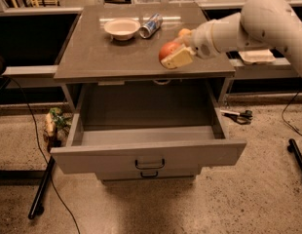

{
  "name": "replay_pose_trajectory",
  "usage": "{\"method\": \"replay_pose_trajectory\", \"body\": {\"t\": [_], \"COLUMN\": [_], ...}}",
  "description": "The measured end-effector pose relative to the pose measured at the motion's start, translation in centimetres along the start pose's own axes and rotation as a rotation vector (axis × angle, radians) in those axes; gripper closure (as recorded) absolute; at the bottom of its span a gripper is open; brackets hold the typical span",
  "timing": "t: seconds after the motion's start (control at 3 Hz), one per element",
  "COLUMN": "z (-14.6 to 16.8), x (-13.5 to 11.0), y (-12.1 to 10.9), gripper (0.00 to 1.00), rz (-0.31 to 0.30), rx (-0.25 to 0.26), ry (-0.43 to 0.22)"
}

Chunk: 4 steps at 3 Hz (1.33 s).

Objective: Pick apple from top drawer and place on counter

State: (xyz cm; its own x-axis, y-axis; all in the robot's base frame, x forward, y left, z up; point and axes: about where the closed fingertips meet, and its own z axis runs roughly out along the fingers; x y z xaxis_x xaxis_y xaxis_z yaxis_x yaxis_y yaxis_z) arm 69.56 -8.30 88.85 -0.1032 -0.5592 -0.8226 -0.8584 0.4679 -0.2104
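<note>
The red-orange apple, now held just above the counter, will be set down by my gripper on the counter [169,48] between the tipped can and the front edge.
The red-orange apple [167,50] is held in my gripper [174,56], which reaches in from the right on a white arm. The gripper is shut on the apple and holds it just above the right part of the counter [107,55]. The top drawer [151,152] is pulled fully open below, and its inside shows nothing in it. Its dark bar handle [150,165] faces the front.
A white bowl [122,28] and a tipped can [151,25] lie at the counter's back. A small orange fruit [184,32] is partly hidden behind my arm. The lower drawer handle [149,174] shows beneath. Scissors [238,115] and cables lie on the floor.
</note>
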Motion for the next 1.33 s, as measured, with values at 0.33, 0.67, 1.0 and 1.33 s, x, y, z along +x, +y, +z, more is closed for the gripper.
{"method": "replay_pose_trajectory", "body": {"t": [0.33,0.67,1.0,1.33], "z": [1.1,2.9,4.6,5.8], "x": [-2.3,-2.3,-1.5,0.1], "y": [-2.4,-4.7,-6.8,-8.3], "gripper": [1.00,1.00,1.00,1.00], "rz": [0.036,0.105,0.172,0.237], "rx": [0.033,0.070,0.101,0.119], "ry": [0.028,0.067,0.098,0.124]}}
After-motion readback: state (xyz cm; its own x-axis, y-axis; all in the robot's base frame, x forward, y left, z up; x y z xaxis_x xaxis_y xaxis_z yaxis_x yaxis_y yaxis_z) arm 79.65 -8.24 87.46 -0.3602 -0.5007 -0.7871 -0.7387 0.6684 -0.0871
